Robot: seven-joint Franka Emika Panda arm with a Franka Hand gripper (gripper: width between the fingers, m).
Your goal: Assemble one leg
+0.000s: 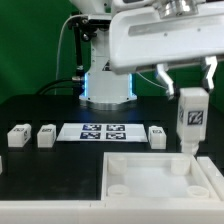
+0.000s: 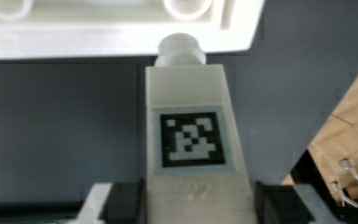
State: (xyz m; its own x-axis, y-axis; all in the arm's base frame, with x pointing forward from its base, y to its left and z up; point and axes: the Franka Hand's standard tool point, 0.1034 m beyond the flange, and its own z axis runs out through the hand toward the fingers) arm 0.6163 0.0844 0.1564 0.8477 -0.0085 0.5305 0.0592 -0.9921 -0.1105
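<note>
Next, my gripper releases the leg in the white piece's corner socket [image 1: 199,188] [image 2: 188,8] farthest from the marker board.
My gripper [image 1: 187,78] is shut on a leg [image 1: 191,117], a white upright block with a black-and-white tag on its face. I hold it upright above the back right corner of the large flat white piece [image 1: 160,175] with round corner sockets. In the wrist view the held leg [image 2: 190,125] fills the middle, its round peg end pointing toward a socket [image 2: 190,10] of the white piece. Three more legs lie on the black table: two at the exterior view's left [image 1: 18,136] [image 1: 46,135] and one right of the marker board [image 1: 157,135].
The marker board [image 1: 103,131] lies flat at the table's middle. The robot's base [image 1: 108,85] stands behind it. A black cable hangs at the back left. A wooden-coloured edge [image 2: 345,150] shows beside the leg in the wrist view.
</note>
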